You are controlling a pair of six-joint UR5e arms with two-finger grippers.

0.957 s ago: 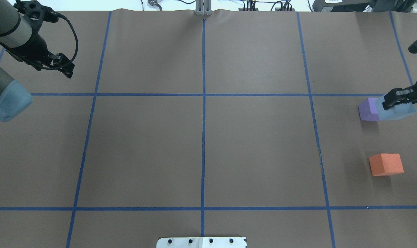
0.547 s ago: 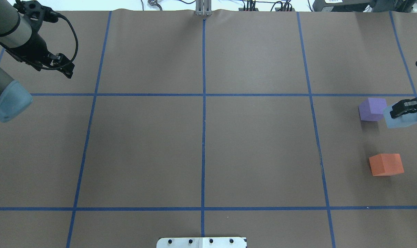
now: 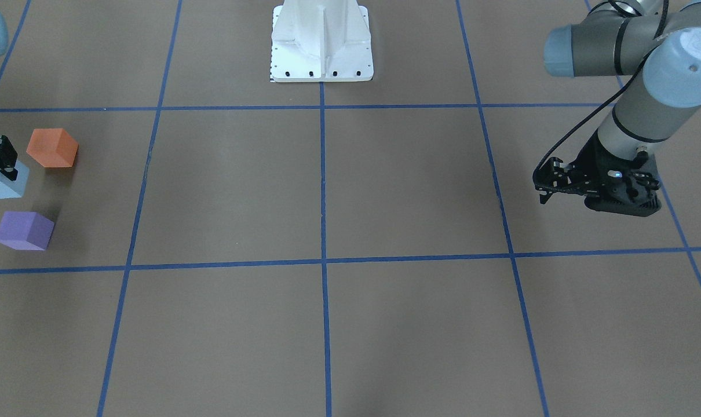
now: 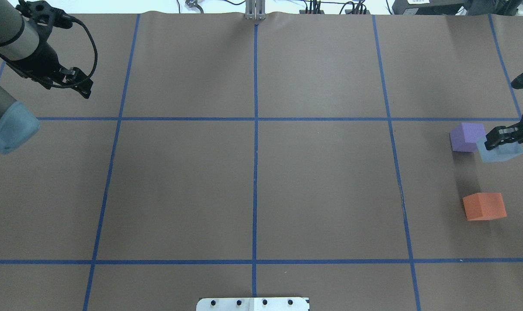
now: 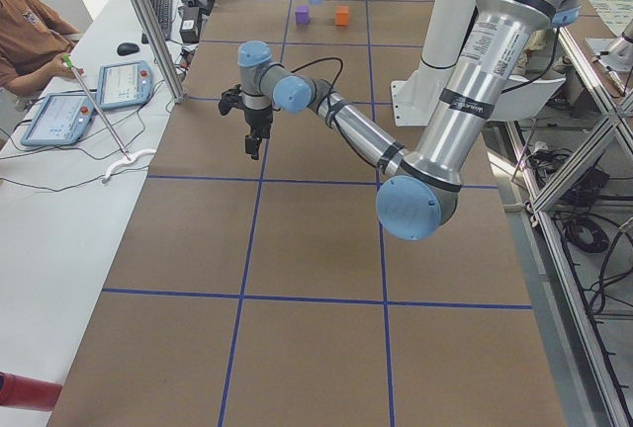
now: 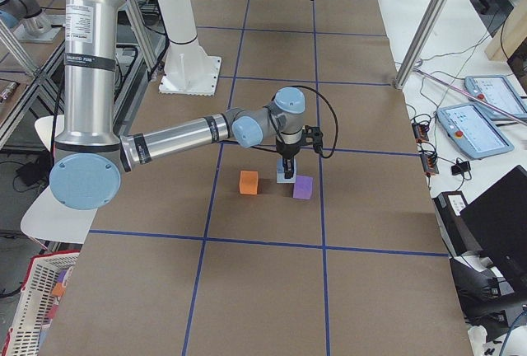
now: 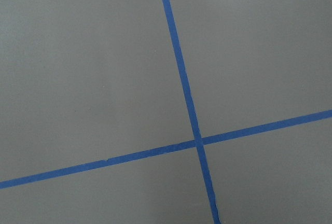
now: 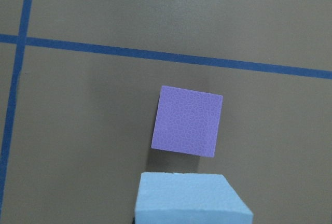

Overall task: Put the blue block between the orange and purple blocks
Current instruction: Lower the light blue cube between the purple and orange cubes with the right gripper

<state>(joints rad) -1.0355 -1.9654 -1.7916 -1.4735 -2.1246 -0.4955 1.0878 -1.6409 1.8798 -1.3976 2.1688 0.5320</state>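
I will set the blue block with my right gripper on the table in the gap [image 3: 50, 189] between the orange and purple blocks.
My right gripper [image 4: 500, 141] is shut on the blue block [image 4: 501, 152] and holds it higher than the top of the purple block [image 4: 467, 137], on the side facing the orange block [image 4: 484, 206]. In the front-facing view the blue block [image 3: 3, 180] hangs between the orange block [image 3: 52, 147] and the purple block [image 3: 25, 230], offset toward the table's end. The right wrist view shows the purple block [image 8: 188, 120] just past the blue block [image 8: 189, 198]. The blue block does not touch the table. My left gripper [image 4: 87, 90] is open and empty at the far left.
Brown paper with a blue tape grid [image 4: 255, 119] covers the table. The robot's white base plate [image 3: 321, 46] stands at the near middle edge. The left wrist view shows only paper and a tape crossing [image 7: 198, 142].
My right gripper has carried the blue block down and slightly toward the orange block's side. The left arm has not moved.
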